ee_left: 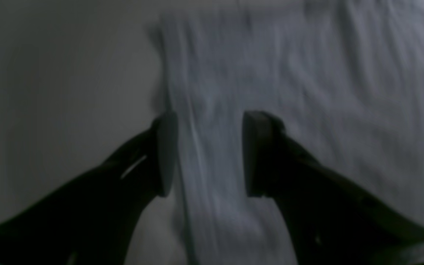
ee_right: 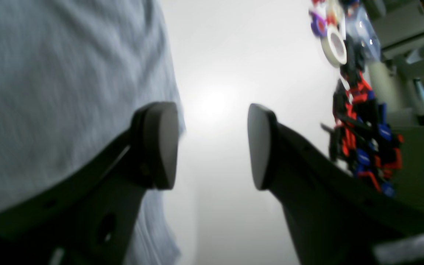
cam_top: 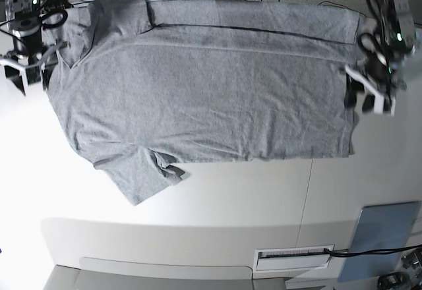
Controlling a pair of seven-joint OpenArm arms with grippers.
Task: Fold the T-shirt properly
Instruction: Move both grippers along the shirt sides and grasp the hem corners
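Observation:
My right gripper should grab the shoulder [cam_top: 98,163] of the grey T-shirt, where the front-pointing sleeve begins.
The grey T-shirt [cam_top: 211,92] lies spread flat across the white table, plain side up, with a strip along its far edge folded over. One sleeve [cam_top: 142,171] sticks out toward the front left. My left gripper [cam_top: 369,95] hovers at the shirt's right edge. In the left wrist view it is open [ee_left: 210,140], with a fold of the T-shirt [ee_left: 307,92] lying under the gap. My right gripper [cam_top: 26,72] is at the shirt's left end. It stands open [ee_right: 212,143], one finger over the edge of the T-shirt [ee_right: 50,73] and bare table between the pads.
A flat grey-blue pad [cam_top: 382,240] lies at the front right corner. In the right wrist view, a roll of tape [ee_right: 335,46] and a heap of red, blue and black clips [ee_right: 363,140] sit off to the side. A slotted panel [cam_top: 293,256] is near the front edge.

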